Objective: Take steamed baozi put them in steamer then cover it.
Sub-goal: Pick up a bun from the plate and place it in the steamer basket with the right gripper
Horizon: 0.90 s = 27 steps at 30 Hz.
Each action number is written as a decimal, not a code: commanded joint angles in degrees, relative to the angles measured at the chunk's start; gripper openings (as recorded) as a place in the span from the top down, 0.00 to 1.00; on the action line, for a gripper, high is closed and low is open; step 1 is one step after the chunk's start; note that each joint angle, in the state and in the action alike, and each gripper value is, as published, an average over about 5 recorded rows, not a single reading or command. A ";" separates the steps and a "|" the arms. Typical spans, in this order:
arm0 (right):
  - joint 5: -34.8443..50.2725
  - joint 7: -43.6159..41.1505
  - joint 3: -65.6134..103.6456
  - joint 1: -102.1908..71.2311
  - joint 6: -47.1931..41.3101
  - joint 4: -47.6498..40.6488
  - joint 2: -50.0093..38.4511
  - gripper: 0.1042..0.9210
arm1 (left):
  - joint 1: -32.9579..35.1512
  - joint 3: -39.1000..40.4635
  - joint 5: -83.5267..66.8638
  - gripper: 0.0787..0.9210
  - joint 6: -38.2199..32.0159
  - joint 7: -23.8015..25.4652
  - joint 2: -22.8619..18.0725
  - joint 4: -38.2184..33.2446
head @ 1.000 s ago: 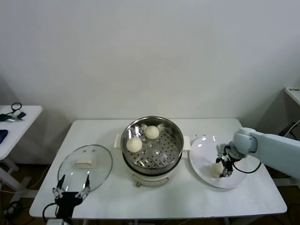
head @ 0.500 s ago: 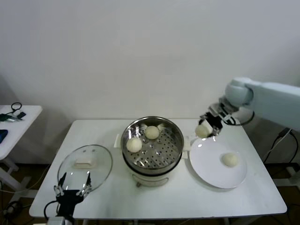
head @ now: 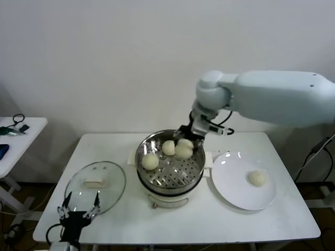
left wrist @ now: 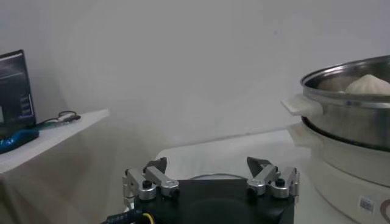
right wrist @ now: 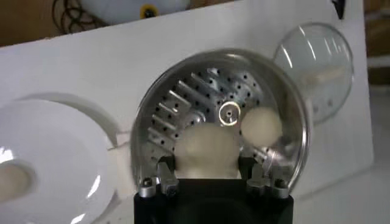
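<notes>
I should let go of the baozi with my right gripper on the bare front part of the steamer's perforated tray (head: pixel 167 178) (right wrist: pixel 214 89), but it's too early to open. The baozi is held well above the tray now and needs to be lowered first.
The steamer (head: pixel 168 189) stands mid-table with two baozi on its perforated tray, one (head: pixel 150 161) at the left and one (head: pixel 168 147) at the back. My right gripper (head: pixel 185 146) is shut on a third baozi (head: pixel 183 150) and holds it well above the tray's back right. In the right wrist view the held baozi (right wrist: pixel 207 149) sits between the fingers over the tray (right wrist: pixel 207 91), beside another baozi (right wrist: pixel 261 125). A fourth baozi (head: pixel 256 178) lies on the white plate (head: pixel 233 180). The glass cover (head: pixel 107 178) lies flat left of the steamer. My left gripper (head: pixel 78 213) is open and empty at the front left edge.
A side table (head: pixel 15 141) with cables stands far left. The left wrist view shows the steamer's side and handle (left wrist: pixel 301 106) with a baozi top (left wrist: pixel 368 84) above the rim. My right arm (head: pixel 272 97) reaches over the table's back right.
My right gripper lifted a baozi off the plate, carried it left and now holds it over the steamer tray. One baozi stays on the plate. The left arm has not moved.
</notes>
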 commanded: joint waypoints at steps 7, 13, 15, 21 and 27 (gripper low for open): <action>-12.41 4.69 -0.19 -11.48 2.22 -1.50 7.38 0.31 | 0.37 -0.09 -0.17 0.12 -0.27 -0.13 0.09 0.01; -13.73 5.09 -0.20 -13.69 1.70 -3.50 7.19 0.31 | 0.81 -0.10 -0.15 0.12 -0.64 -0.24 0.13 0.16; -13.67 5.14 -0.09 -13.76 1.69 -3.77 7.30 0.31 | 0.82 -0.08 -0.13 0.12 -0.70 -0.23 0.18 0.23; -11.86 4.44 0.01 -13.41 1.68 -4.21 7.94 0.31 | 0.89 -0.13 -0.19 0.12 -0.86 -0.22 0.35 0.42; -10.54 4.28 -0.30 -12.52 1.64 -3.99 7.84 0.29 | 0.96 -0.35 -0.39 0.12 -1.00 -0.25 0.59 0.43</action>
